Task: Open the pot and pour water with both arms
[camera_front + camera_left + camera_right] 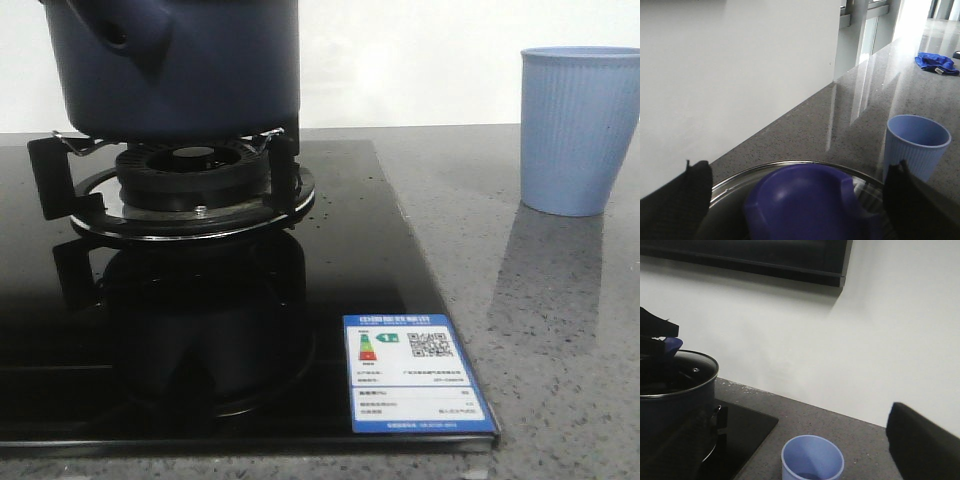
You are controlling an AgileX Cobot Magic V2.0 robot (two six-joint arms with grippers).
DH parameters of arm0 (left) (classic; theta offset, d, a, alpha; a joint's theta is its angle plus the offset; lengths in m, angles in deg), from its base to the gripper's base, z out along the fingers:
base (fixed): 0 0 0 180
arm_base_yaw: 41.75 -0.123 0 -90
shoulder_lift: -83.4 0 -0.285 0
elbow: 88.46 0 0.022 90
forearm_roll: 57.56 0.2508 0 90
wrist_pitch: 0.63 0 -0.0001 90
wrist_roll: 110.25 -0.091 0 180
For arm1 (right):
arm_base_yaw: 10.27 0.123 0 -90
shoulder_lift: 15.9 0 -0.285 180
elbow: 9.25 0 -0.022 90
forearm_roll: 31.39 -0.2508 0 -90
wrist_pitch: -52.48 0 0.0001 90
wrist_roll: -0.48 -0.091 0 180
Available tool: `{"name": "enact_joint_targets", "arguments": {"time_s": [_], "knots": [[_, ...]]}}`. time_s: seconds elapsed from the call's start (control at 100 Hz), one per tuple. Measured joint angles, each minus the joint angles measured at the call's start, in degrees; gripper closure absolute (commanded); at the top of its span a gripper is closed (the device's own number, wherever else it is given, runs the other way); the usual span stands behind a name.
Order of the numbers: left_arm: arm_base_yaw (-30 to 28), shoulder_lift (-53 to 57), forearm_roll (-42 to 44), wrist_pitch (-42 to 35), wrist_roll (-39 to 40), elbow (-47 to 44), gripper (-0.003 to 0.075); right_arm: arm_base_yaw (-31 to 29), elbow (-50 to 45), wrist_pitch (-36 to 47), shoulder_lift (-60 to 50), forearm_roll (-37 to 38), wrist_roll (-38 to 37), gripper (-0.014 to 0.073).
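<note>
Next, I close my right gripper around the light blue cup's ribbed side (576, 118), just below the rim of the cup and slightly higher than its middle.
The dark navy pot (180, 70) sits on the gas burner (190, 185) at the left in the front view, its side stub with a round hole (115, 35) facing the camera. A glass lid (740, 182) with a blue knob (805, 200) covers it. My left gripper (800, 200) is open just above the lid, its black fingers (687, 195) on either side of the knob with gaps between. The light blue ribbed cup (578, 130) stands on the counter to the right. My right gripper (800, 455) hangs open above the cup (812, 457), empty. The pot (670, 400) is to its side.
The black glass hob (330, 280) carries a label sticker (415, 375) at its front right corner. Grey speckled counter (540, 330) surrounds the cup. A white wall (740, 75) runs behind. A blue cloth (937, 62) lies far down the counter.
</note>
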Motion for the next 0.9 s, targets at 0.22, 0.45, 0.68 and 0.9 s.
{"name": "enact_joint_targets", "arguments": {"time_s": [0.22, 0.45, 0.68, 0.9], "knots": [[0.7, -2.9, 0.2, 0.0, 0.0, 0.9, 0.0091, 0.0, 0.0, -0.1, 0.0, 0.0, 0.0, -0.0053], [0.7, -3.1, 0.4, 0.7, 0.0, 1.0, 0.0344, 0.0, 0.0, -0.5, 0.0, 0.0, 0.0, -0.0053], [0.7, -3.1, 0.7, 2.0, 0.0, 1.5, 0.0438, 0.0, -0.1, -0.6, 0.1, 0.0, 0.0, -0.0053], [0.2, 0.4, 0.8, 1.7, 0.7, 4.9, 0.0438, 0.0, -3.9, 3.3, 3.3, -0.3, 0.0, -0.0053]]}}
